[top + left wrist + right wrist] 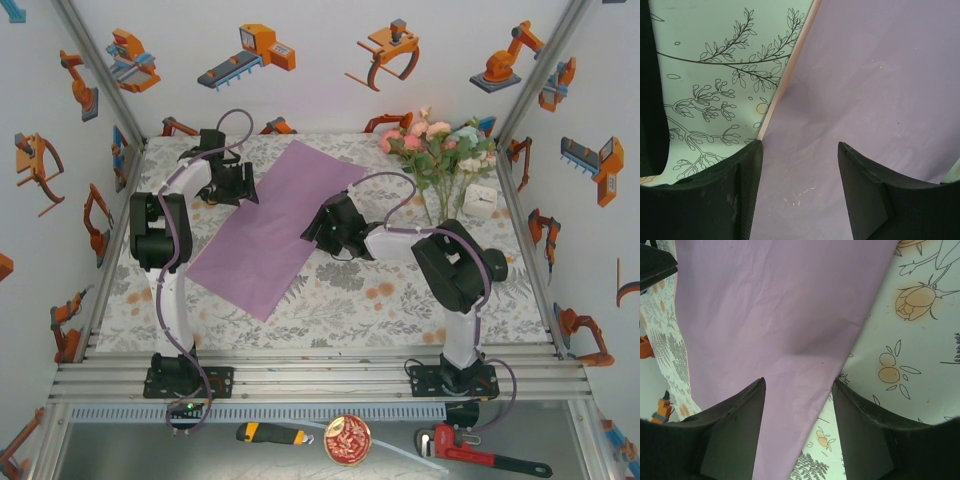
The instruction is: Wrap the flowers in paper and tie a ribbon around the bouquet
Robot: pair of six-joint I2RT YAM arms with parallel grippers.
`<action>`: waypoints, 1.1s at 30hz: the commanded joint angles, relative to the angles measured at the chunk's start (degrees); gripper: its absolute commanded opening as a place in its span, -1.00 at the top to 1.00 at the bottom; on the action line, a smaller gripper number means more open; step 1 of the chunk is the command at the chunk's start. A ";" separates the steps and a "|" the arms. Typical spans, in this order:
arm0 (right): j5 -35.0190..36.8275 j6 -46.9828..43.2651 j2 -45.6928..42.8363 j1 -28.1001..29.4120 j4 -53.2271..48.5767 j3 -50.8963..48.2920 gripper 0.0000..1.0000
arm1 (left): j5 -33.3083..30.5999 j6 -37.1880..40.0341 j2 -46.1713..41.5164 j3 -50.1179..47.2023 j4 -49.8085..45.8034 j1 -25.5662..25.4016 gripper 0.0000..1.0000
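Observation:
The purple paper is folded with a pink strip along its edge, so next my left gripper pinches the paper's top layer [785, 111] there and swings it open before wrapping.
The purple paper [270, 225] lies flat and slanted across the middle of the table. My left gripper [240, 190] hovers at its far left edge, open, with bare paper [875, 75] between its fingers [735, 185]; the left gripper [800, 145] holds nothing. My right gripper [322, 228] is low over the sheet's right edge. In the right wrist view the right gripper [799, 381] is open and straddles the paper [775, 305] edge. The flowers [440, 150] stand bunched at the back right, pink, cream and pale blue above green leaves. The ribbon is out of view.
A small white box [483, 201] sits just right of the flower stems. The floral tablecloth [400, 290] covers the table up to the walls. On the shelf below the front rail lie a yellow-handled knife [270, 433], a round tin [347, 440] and a red wrench [480, 450].

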 commanded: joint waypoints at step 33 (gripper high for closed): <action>-0.24 -5.69 5.20 -0.81 -7.72 8.21 -0.02 | 7.52 -11.30 -13.44 -6.45 0.37 -0.47 1.00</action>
